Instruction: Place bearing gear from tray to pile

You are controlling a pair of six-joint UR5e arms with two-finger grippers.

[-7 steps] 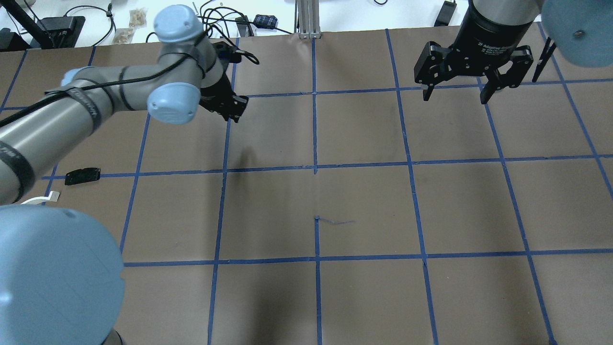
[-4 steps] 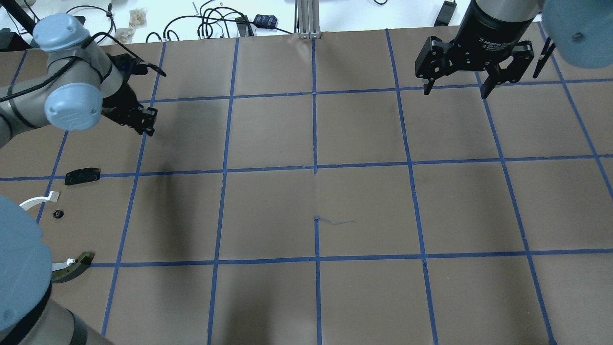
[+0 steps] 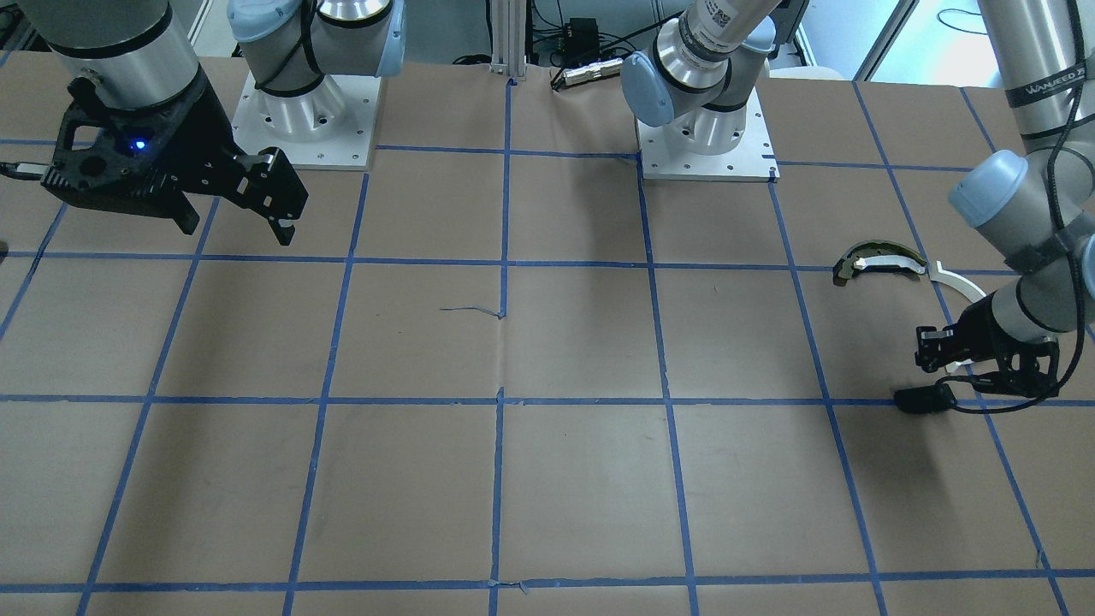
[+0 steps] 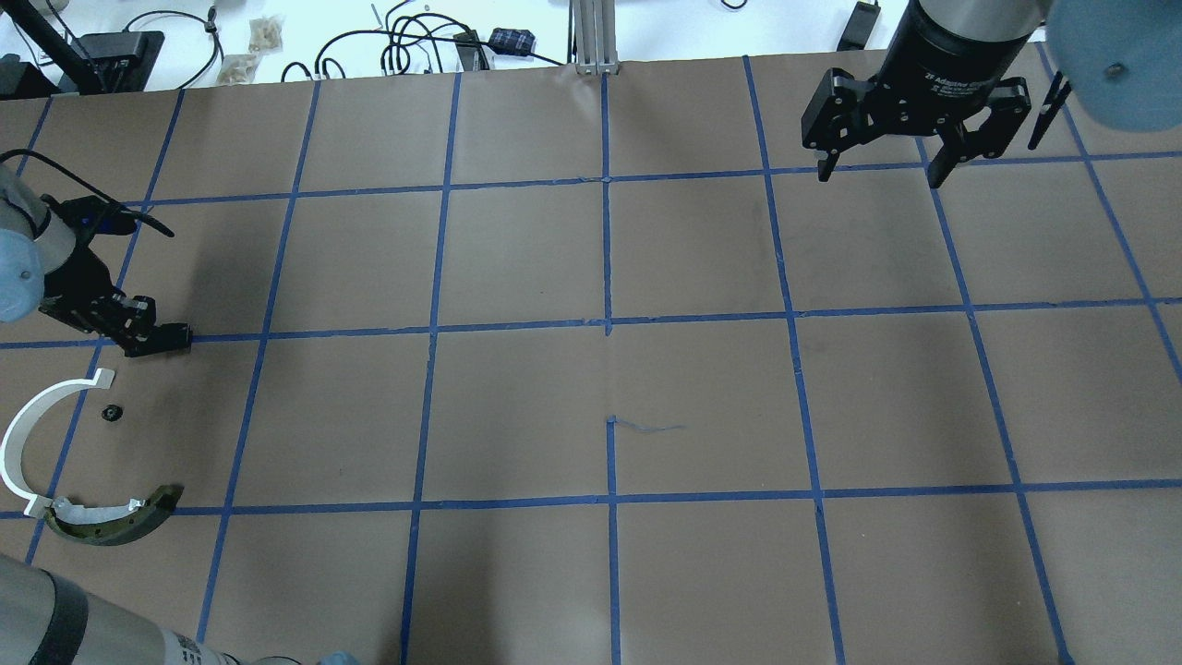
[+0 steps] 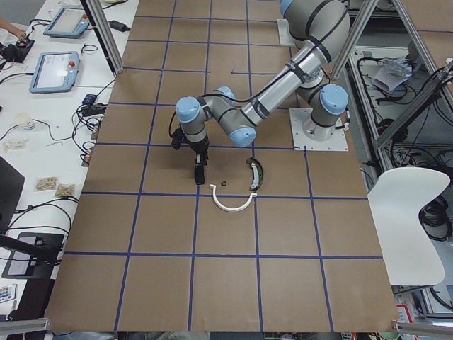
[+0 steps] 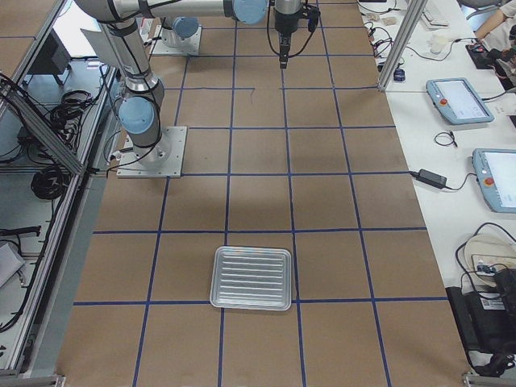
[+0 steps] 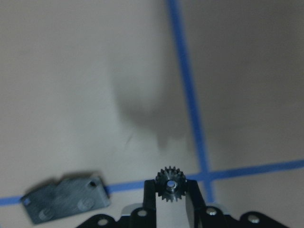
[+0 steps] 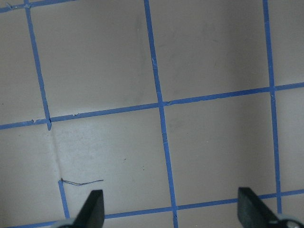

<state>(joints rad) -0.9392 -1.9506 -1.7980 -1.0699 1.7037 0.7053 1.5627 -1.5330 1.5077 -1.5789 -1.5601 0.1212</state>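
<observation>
The robot's left gripper should release the bearing gear on the table [image 3: 921, 343] behind the black plate, next to the white half-ring. The gear is now just above the table beside the plate.
My left gripper [image 7: 171, 192] is shut on a small black toothed bearing gear [image 7: 170, 183] and holds it well above the table, right beside the flat black plate [image 7: 66, 202]. In the overhead view this gripper [image 4: 155, 338] is at the far left, covering only part of the plate. The pile lies close by: a white half-ring [image 4: 23, 434], a dark olive-and-silver curved piece [image 4: 115, 524] and a tiny black part [image 4: 112, 413]. My right gripper [image 4: 882, 171] is open and empty at the back right. The ridged metal tray [image 6: 218, 278] shows only in the exterior right view.
The brown paper table top [image 4: 609, 397] carries a blue tape grid. Cables and small devices [image 4: 416, 46] lie beyond its back edge. The arm bases [image 3: 706, 128] stand on white plates on the robot's side.
My left arm has swept left from the back middle of the table to the black plate by the pile, uncovering the white half-ring and olive piece. The right gripper has barely moved.
</observation>
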